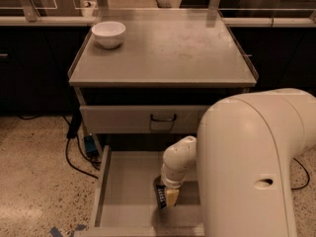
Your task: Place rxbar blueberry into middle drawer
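Next, my gripper releases the rxbar blueberry near the centre of the middle drawer's grey bottom (156, 199), a little toward the front.
The middle drawer (126, 191) stands pulled open below the cabinet, its grey floor and low side walls showing. My gripper (168, 197) reaches down into it, right of the middle and near the front. It is shut on the rxbar blueberry (160, 196), a small dark bar with pale print. The bar is held on edge just above or on the drawer floor. One pale yellow finger (172, 197) shows on the bar's right side. My arm's white shell (252, 167) hides the drawer's right part.
A white bowl (108, 33) sits at the back left of the grey cabinet top (168, 53). The closed upper drawer front (143, 118) with its dark loop handle is above the open drawer. A cable and blue plug (90, 145) lie on the speckled floor at left.
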`<move>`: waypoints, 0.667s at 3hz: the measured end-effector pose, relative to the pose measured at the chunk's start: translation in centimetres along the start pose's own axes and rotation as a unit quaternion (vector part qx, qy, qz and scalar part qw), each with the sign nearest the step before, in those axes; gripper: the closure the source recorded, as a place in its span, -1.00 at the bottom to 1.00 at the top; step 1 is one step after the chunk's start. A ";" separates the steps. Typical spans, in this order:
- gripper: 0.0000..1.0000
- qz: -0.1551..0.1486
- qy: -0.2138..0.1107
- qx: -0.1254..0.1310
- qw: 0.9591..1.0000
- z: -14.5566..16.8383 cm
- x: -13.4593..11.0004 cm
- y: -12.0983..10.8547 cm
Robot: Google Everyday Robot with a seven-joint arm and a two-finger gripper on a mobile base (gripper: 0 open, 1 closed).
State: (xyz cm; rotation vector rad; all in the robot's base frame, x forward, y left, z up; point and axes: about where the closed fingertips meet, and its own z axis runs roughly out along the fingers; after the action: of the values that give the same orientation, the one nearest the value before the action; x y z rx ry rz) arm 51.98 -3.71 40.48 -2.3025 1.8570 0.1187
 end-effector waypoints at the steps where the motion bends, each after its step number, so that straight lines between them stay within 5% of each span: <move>1: 1.00 0.011 0.008 0.006 1.000 1.9 -0.3 0.0; 2: 1.00 0.008 0.005 0.000 1.000 5.8 -1.1 -0.5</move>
State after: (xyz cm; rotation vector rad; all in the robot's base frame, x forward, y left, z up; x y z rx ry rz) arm 52.54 -1.44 35.03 -2.2929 1.8796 0.1090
